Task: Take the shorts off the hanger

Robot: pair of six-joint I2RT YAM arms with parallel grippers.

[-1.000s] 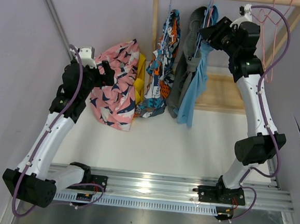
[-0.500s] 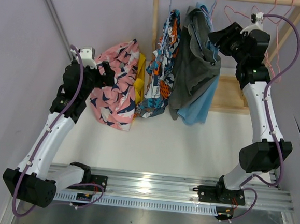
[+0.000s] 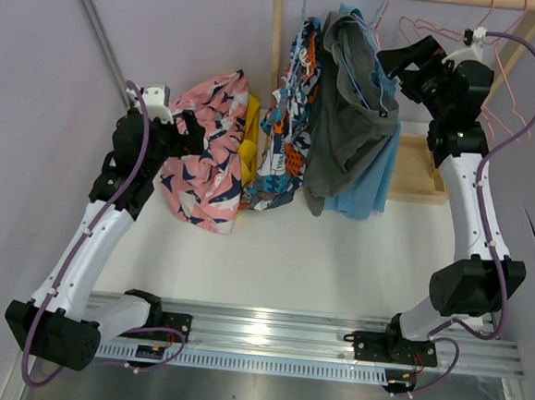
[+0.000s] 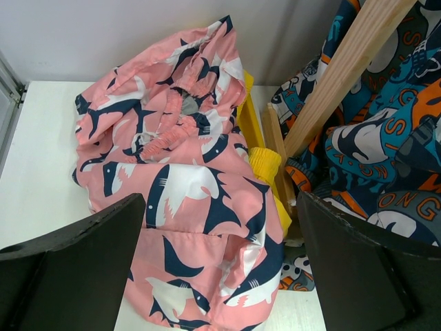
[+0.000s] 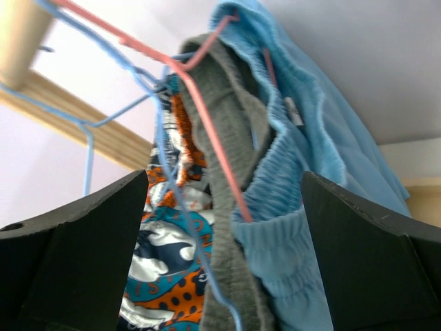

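Observation:
The pink hanger is tight against the blue hanger, so next my right gripper pinches the pink hanger's wire (image 5: 207, 117) and pulls it clear before freeing the light blue shorts.
Grey shorts (image 3: 348, 114) and light blue shorts (image 3: 369, 185) hang together on wire hangers from the wooden rail, with blue-orange-white print shorts (image 3: 288, 118) to their left. My right gripper (image 3: 400, 64) is open just right of them, holding nothing. Its wrist view shows the grey waistband (image 5: 231, 172), the light blue waistband (image 5: 317, 179), a pink hanger wire (image 5: 210, 117) and a blue hanger wire (image 5: 169, 172) ahead of the open right gripper (image 5: 224, 262). Pink shark-print shorts (image 4: 172, 158) lie heaped over yellow shorts (image 4: 265, 165). My left gripper (image 4: 220, 269) hovers open above the pink pair.
The wooden rack's post (image 4: 337, 76) rises beside the heap, and its base shelf (image 3: 416, 170) sits behind the hanging shorts. Bare pink hangers (image 3: 502, 52) hang on the rail behind my right arm. Purple walls close in on both sides.
My right gripper has opened and drawn back to the right, off the grey and light blue shorts, which swung down and spread. The left arm has not moved.

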